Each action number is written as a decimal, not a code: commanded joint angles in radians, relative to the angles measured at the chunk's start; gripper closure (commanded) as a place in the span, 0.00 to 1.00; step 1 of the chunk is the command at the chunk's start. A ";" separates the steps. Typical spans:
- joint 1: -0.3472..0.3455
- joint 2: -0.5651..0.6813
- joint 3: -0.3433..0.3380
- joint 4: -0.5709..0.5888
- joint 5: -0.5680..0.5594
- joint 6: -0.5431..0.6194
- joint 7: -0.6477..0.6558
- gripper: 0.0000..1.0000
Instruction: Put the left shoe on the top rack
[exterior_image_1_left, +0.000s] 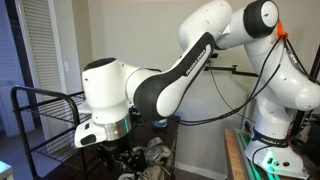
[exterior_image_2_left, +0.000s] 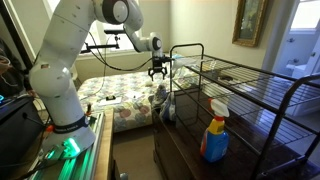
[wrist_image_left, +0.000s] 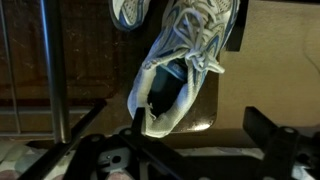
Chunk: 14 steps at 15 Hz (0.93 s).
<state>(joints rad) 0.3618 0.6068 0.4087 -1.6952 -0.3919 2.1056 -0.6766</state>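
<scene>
The sneaker has the rim of the sneaker's opening (exterior_image_1_left: 130, 176) (wrist_image_left: 187, 101) near its heel. My gripper will close on it next, on the sneaker's side away from the other shoe.
A grey-and-white laced sneaker (wrist_image_left: 185, 60) lies on a brown surface with its heel opening towards me. A near-identical shoe (wrist_image_left: 130, 10) shows only partly beside it, and I cannot tell which of the two is the left shoe. My gripper (wrist_image_left: 200, 135) is open and empty, hanging above the sneaker's heel with one finger on each side. In both exterior views the gripper (exterior_image_2_left: 158, 70) (exterior_image_1_left: 125, 155) points down over the shoes (exterior_image_2_left: 160, 100) (exterior_image_1_left: 152, 155) at the rack's end. The top rack (exterior_image_2_left: 240, 78) of thin black wires is bare.
A spray bottle (exterior_image_2_left: 215, 130) stands on the dark lower shelf (exterior_image_2_left: 185, 150). The rack's black frame tube (wrist_image_left: 55, 80) runs close beside the shoes. A bed with a patterned cover (exterior_image_2_left: 110, 95) stands behind. The robot base (exterior_image_2_left: 60, 135) sits on a table.
</scene>
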 joint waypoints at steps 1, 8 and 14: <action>0.051 0.079 0.007 0.124 0.057 -0.128 -0.110 0.00; 0.074 0.068 -0.036 0.082 0.052 -0.044 -0.004 0.00; 0.068 0.096 -0.084 0.026 0.044 0.153 0.209 0.00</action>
<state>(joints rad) 0.4204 0.6941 0.3502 -1.6373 -0.3590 2.1716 -0.5626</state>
